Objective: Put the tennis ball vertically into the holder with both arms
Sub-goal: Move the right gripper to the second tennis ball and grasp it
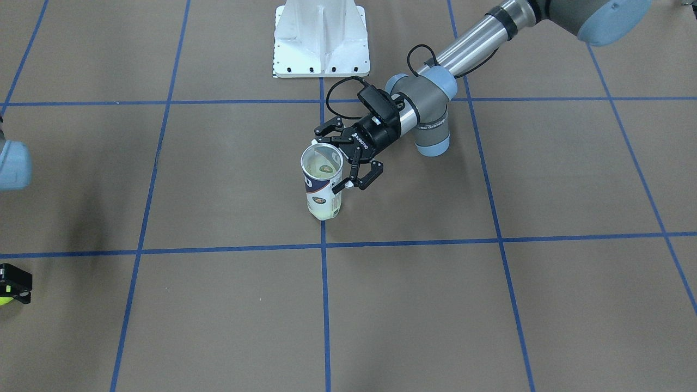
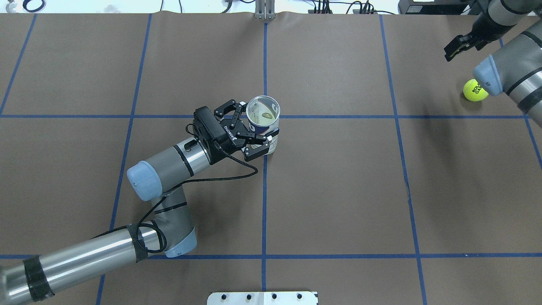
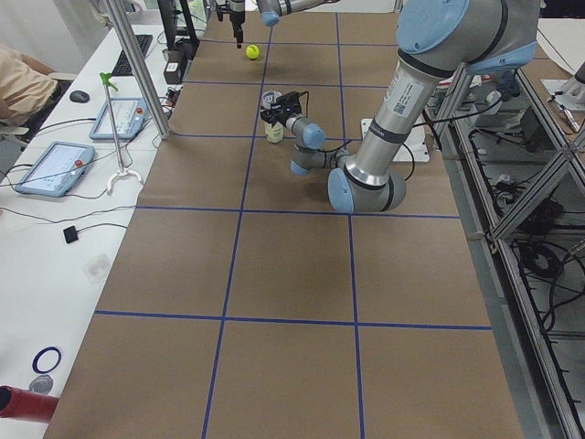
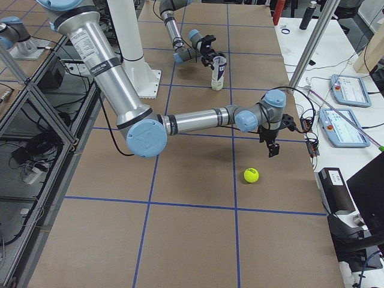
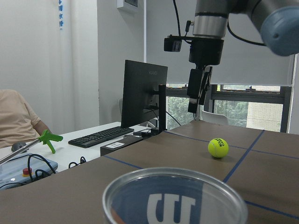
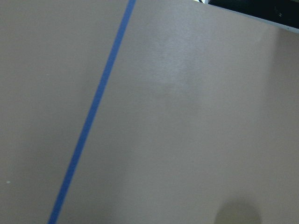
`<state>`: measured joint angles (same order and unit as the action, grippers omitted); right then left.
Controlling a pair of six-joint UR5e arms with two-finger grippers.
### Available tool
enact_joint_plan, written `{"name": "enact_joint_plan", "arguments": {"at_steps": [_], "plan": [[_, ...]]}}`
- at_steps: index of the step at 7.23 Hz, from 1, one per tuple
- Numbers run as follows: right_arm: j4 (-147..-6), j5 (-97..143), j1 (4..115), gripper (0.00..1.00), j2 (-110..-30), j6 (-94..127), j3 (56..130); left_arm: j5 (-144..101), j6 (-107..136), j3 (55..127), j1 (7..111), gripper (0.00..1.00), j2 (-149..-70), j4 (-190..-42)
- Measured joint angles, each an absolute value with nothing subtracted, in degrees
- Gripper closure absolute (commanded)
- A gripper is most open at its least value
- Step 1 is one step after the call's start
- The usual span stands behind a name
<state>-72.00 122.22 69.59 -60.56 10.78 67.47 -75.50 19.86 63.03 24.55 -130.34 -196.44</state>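
Observation:
The robot's right gripper needs to close on the sides of the yellow tennis ball [image 1: 5,300], because the ball has to be carried to the holder.
The holder [image 2: 263,123], a clear can with a silver rim and a navy label, stands upright near the table's middle [image 1: 322,182]. My left gripper [image 2: 255,121] is open. It lies level, with one finger on each side of the can's upper half; I cannot tell whether the pads touch it. The left wrist view has the can's rim [image 5: 175,198] close below. The yellow tennis ball [image 2: 474,90] lies on the table at the far right [image 4: 251,175]. My right gripper [image 2: 452,50] hangs pointing down a little beyond the ball, apart from it, and looks open and empty.
The white pedestal base [image 1: 321,38] stands at the robot's side of the table. A bench with tablets, a keyboard and a monitor [image 3: 110,119] runs along the far edge, with a metal post [image 3: 137,73] and a seated person [image 3: 18,82]. Blue tape lines grid the brown tabletop.

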Motion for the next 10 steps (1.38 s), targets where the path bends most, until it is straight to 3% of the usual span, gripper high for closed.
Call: {"name": "enact_joint_plan", "arguments": {"at_steps": [3,7,8,9,10], "plan": [[-70.6,121.1,69.4,0.01,-61.8,5.8,62.8,-75.5,19.9,63.2,24.6,0.01,-130.3,-196.4],[-70.7,117.2,65.7,0.01,-64.6,5.6,62.4,-75.5,19.9,63.3,24.5,0.01,-130.3,-196.4],[-70.7,115.9,65.0,0.23,-65.1,5.5,62.4,-75.5,19.9,63.2,24.4,0.01,-130.3,-196.4],[-70.7,114.8,64.6,0.71,-65.5,5.1,62.5,-75.5,19.9,63.2,24.4,0.01,-130.3,-196.4],[-70.7,114.5,64.6,1.0,-65.7,4.6,62.6,-75.5,19.9,63.1,24.4,0.01,-130.3,-196.4]]}}
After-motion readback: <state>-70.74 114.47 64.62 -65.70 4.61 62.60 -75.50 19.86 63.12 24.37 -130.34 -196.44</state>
